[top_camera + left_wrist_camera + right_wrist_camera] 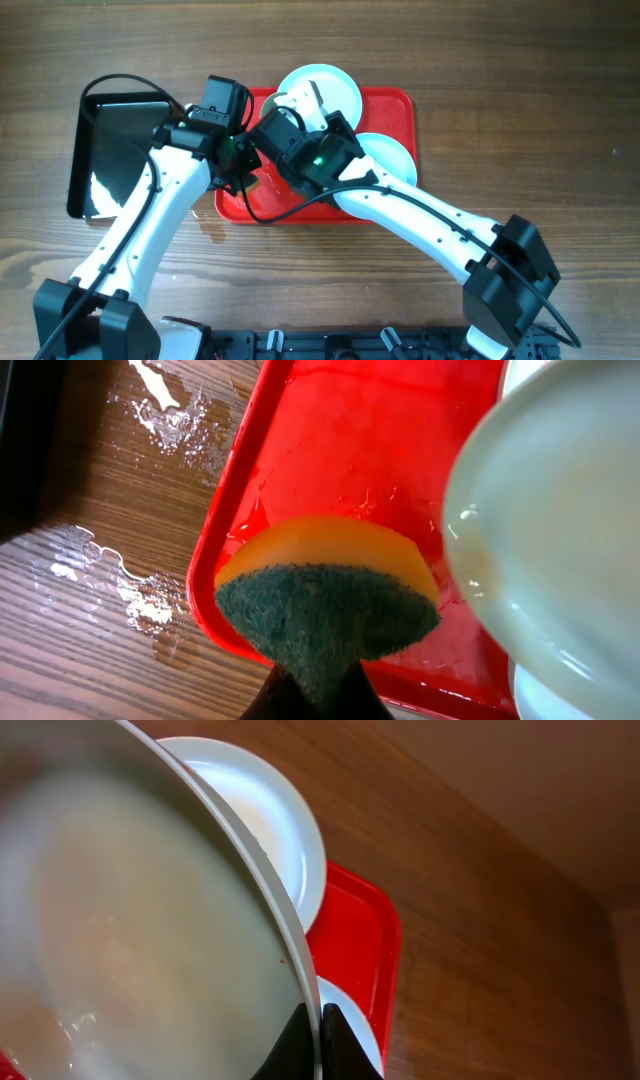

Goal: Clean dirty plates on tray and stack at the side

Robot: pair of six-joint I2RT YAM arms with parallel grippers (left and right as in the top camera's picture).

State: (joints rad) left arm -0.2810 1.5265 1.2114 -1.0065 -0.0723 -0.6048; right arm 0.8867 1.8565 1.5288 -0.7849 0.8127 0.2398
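Note:
The pale plate will go down from my right gripper on bare wood across the red tray from the black tray (pixel 477 119) (pixel 470 968).
The red tray (pixel 385 105) lies mid-table. My right gripper (pixel 318 1045) is shut on the rim of one pale plate (pixel 130 930) and holds it tilted above the tray's left half. That plate also fills the right side of the left wrist view (pixel 550 530), wet and glossy. My left gripper (pixel 315 700) is shut on a yellow sponge with a green scouring face (pixel 325 610), just left of the held plate and apart from it, over the tray's left edge. A second plate (pixel 335 85) lies at the tray's far edge. A third plate (pixel 395 155) lies at its right side.
A glossy black tray (pixel 115 150) lies on the wood to the left of the red tray. Water is spilled on the table by the red tray's left edge (pixel 150 420) and front left corner (pixel 210 225). The two arms come close together over the tray.

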